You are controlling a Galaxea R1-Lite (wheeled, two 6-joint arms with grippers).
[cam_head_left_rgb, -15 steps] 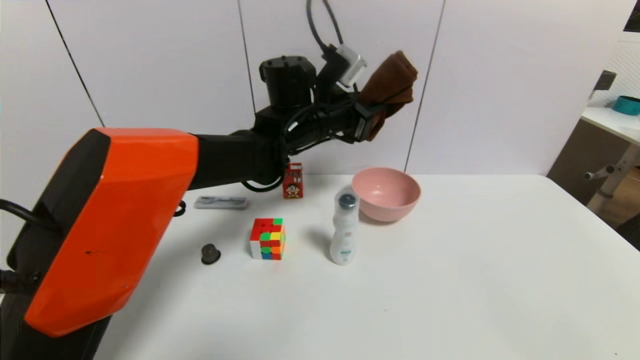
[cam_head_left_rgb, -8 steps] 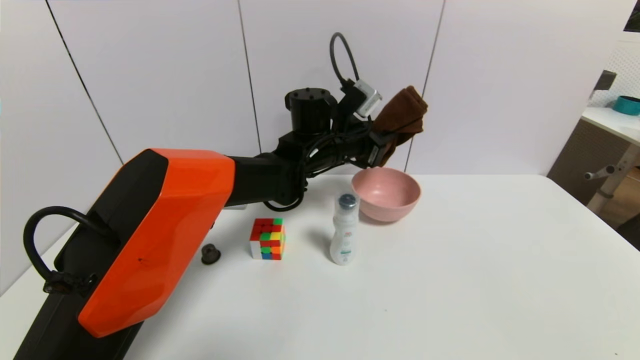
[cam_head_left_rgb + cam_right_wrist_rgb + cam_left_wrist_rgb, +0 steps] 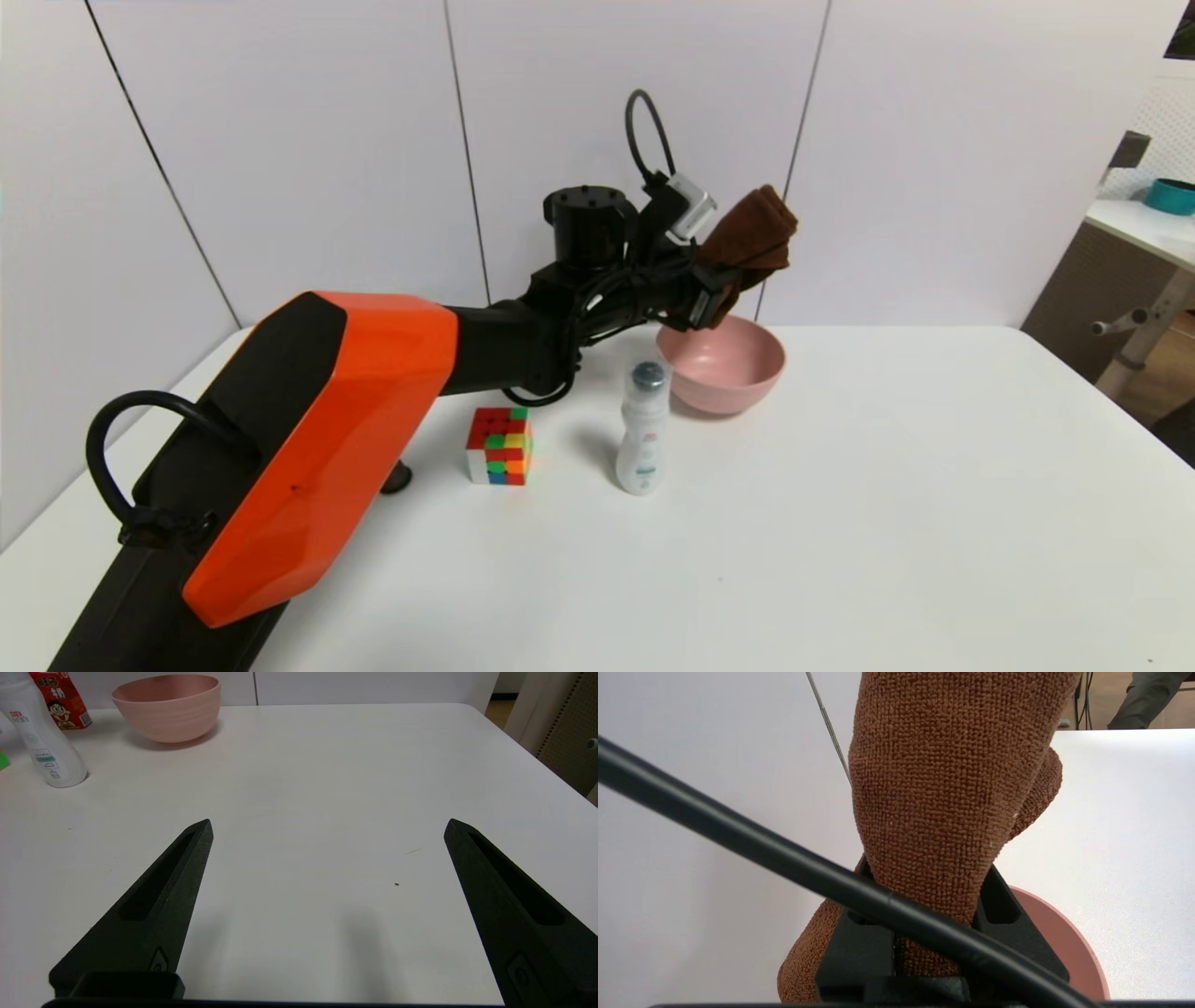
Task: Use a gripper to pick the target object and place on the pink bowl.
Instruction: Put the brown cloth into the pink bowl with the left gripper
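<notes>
The robot's left gripper needs to let go of the dark brown towel down inside the pink bowl [image 3: 736,341], behind the white bottle. The towel is still just above the bowl's rim.
My left gripper [image 3: 724,280] is shut on the dark brown towel [image 3: 752,238], holding it in the air just above the far left rim of the pink bowl [image 3: 724,369]. In the left wrist view the towel [image 3: 943,788] bulges up out of the black jaws, a black cable crosses in front, and part of the bowl's rim [image 3: 1064,947] shows beneath. My right gripper [image 3: 327,830] stands open low over bare table near the front, nothing between its fingers; the pink bowl [image 3: 167,707] lies far ahead of it.
A white bottle [image 3: 642,429] stands just in front of the bowl, with a multicoloured puzzle cube [image 3: 500,445] to its left. A small dark knob [image 3: 397,478] peeks out by my left arm. A red carton [image 3: 60,700] stands behind the bottle. The white table [image 3: 887,523] spreads to the right.
My left arm has come down and moved slightly right with the towel, from high above the table to just over the bowl's rim. The arm now hides the red carton and grey bar.
</notes>
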